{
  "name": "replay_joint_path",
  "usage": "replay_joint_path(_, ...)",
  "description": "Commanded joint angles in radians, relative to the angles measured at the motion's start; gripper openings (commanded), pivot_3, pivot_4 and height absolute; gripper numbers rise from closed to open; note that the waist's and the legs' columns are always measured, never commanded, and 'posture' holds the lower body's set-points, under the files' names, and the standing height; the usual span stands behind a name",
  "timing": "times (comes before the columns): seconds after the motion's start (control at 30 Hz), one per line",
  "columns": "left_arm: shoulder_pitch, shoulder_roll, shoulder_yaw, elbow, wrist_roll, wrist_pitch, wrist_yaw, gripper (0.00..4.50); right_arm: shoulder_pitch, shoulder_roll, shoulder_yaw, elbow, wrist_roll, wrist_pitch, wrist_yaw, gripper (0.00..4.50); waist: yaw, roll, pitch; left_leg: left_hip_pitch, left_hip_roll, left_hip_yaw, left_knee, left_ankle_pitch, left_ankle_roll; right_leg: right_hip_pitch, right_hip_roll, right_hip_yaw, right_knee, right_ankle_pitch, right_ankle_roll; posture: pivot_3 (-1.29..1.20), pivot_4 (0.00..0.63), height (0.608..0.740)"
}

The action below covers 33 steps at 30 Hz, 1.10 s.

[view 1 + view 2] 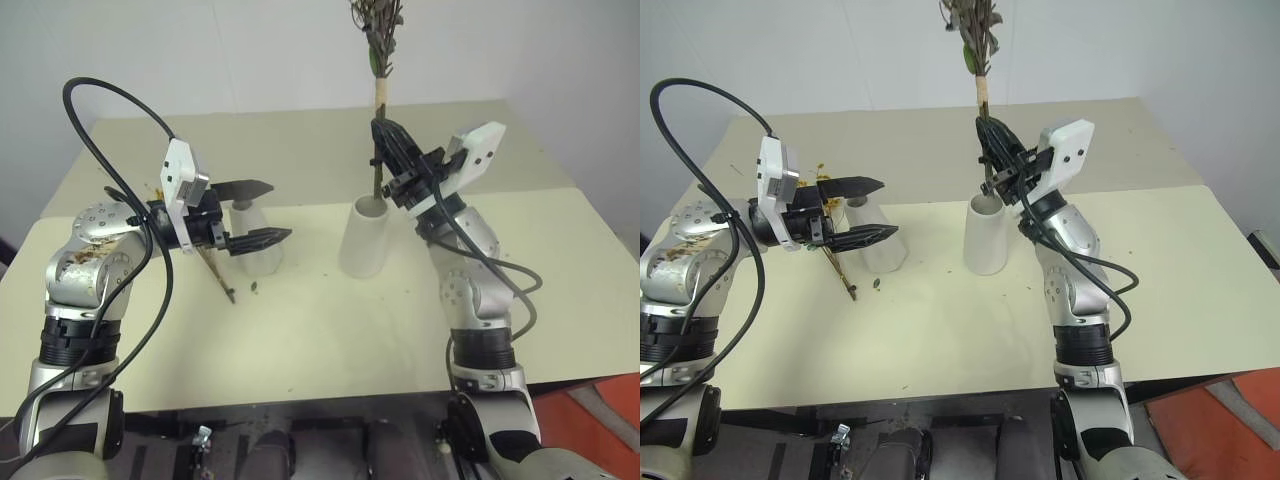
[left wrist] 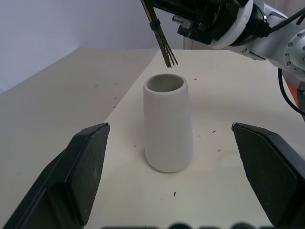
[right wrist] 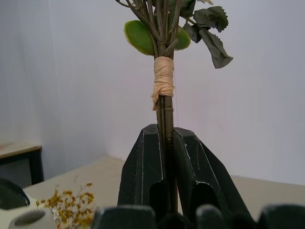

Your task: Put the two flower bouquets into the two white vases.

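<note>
Next, I release the larger bouquet from my right gripper inside the wide opening of the stouter white vase [image 1: 369,207].
My right gripper [image 1: 382,130] is shut on the stems of the larger bouquet [image 1: 378,40], which stands upright with a tan binding [image 3: 163,81] just above the fingers. Its cut stem ends [image 2: 166,52] hang just over the wide mouth of the stouter white vase [image 1: 364,240] at the table's middle. To the left, my left gripper [image 1: 280,210] is open and level, pointing toward that vase, with nothing between its fingers. The slim white vase [image 1: 258,245] stands right by its fingers. Behind that gripper, the small yellow bouquet [image 1: 220,278] lies on the table.
The cream table [image 1: 320,340] is made of two surfaces joined by a seam running left to right behind the vases. Small bits of plant litter lie near the slim vase. A pale wall rises beyond the far edge.
</note>
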<state>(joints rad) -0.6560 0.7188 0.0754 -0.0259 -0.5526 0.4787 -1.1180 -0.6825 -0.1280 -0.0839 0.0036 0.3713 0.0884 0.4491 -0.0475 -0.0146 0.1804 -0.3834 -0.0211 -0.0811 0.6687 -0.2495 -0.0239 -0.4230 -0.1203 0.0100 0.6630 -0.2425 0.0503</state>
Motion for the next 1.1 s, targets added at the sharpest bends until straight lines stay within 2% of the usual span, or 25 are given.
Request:
replay_joint_path(0.03,-0.024,0.008,0.023,-0.016,-0.011,-0.007,-0.003,4.50,-0.003,0.014,0.006,-0.009,-0.017,-0.066,-0.005,0.13,-0.001,0.000,0.000,0.000,0.000,0.000,0.000,0.000,0.000,0.000,0.000,0.000,0.000,0.000,0.000,0.00,0.150,0.740)
replay_joint_path(0.57,-0.021,0.012,0.024,-0.027,-0.012,0.001,-0.004,4.50,0.009,0.087,0.031,0.136,-0.092,-0.225,-0.030,0.13,-0.003,0.000,0.000,0.002,0.005,0.001,0.000,0.000,0.000,0.000,0.006,0.003,0.000,0.002,-0.003,0.00,0.150,0.740)
replay_joint_path(1.1,-0.032,0.013,0.021,-0.007,-0.003,-0.009,-0.011,4.50,0.060,0.080,0.040,0.154,-0.131,-0.289,-0.040,0.13,-0.005,0.000,0.000,0.002,0.005,0.001,0.000,0.000,0.000,0.000,0.007,0.003,0.000,0.002,-0.004,0.00,0.150,0.740)
